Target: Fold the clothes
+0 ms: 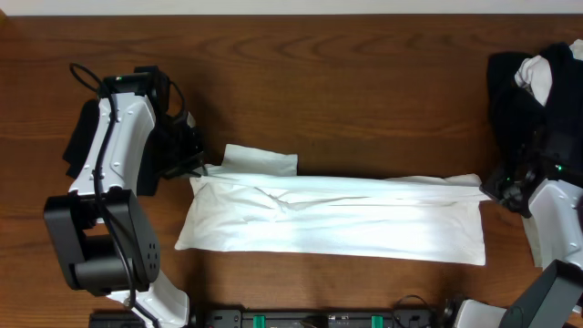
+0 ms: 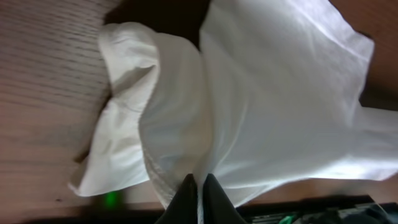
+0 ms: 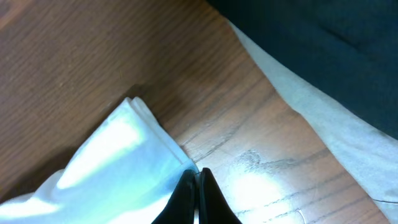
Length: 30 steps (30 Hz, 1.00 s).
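Note:
I should let go of the white T-shirt's corner with my right gripper, midway along the piece of cloth's short edge (image 1: 484, 230) nearest the heap of clothes.
The clothes in play are a white T-shirt (image 1: 337, 219), folded lengthwise into a long band across the middle of the table. My left gripper (image 1: 202, 168) is at its upper left corner. In the left wrist view the left gripper (image 2: 200, 180) is shut on a pinch of the white T-shirt (image 2: 280, 93). My right gripper (image 1: 489, 189) is at the band's upper right corner. In the right wrist view the right gripper (image 3: 196, 173) is shut on the very corner of the T-shirt (image 3: 118, 162).
A heap of black and white garments (image 1: 524, 100) lies at the back right, just behind the right arm; its dark cloth (image 3: 323, 31) and a pale layer (image 3: 336, 130) fill the right wrist view's upper right. A black cloth (image 1: 80, 137) lies under the left arm. The table (image 1: 364, 82) is brown wood.

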{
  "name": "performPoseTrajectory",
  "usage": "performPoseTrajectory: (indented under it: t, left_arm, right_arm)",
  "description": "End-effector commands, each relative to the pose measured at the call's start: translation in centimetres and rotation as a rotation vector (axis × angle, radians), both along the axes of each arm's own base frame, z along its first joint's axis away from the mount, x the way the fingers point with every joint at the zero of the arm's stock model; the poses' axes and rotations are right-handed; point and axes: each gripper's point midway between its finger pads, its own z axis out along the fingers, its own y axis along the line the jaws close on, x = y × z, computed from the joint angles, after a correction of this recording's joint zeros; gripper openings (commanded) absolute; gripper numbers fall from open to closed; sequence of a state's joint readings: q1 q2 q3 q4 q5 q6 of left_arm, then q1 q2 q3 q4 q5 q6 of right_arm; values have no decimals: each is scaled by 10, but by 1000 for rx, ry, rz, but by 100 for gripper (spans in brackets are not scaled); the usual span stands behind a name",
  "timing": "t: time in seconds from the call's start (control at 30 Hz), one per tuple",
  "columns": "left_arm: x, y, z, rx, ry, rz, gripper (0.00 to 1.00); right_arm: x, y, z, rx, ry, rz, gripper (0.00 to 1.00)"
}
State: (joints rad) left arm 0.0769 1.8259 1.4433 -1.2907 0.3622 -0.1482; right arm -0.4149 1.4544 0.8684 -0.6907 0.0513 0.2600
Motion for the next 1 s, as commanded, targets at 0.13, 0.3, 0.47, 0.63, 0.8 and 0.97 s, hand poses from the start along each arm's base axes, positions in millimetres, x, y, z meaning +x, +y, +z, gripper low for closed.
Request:
performPoseTrajectory:
  t: [0.13, 0.3, 0.47, 0.63, 0.8, 0.97]
  left_arm:
    - [-23, 11, -10, 56, 65, -32, 6]
    - [-36, 10, -21, 53, 105, -33, 6]
    - [-39, 10, -23, 52, 115, -34, 6]
    - [-41, 10, -23, 51, 123, -34, 6]
    - [-44, 9, -24, 50, 136, -35, 6]
    - [-54, 8, -30, 47, 168, -36, 7]
  right_arm:
    - [-5, -14, 5, -47, 1, -59, 1]
    - [-5, -13, 5, -42, -2, -65, 1]
    - [-7, -10, 4, -26, 5, -61, 1]
    - [-12, -5, 2, -3, 25, -57, 1]
    - [-15, 1, 0, 30, 37, -49, 1]
    - [-19, 3, -1, 37, 55, -49, 1]
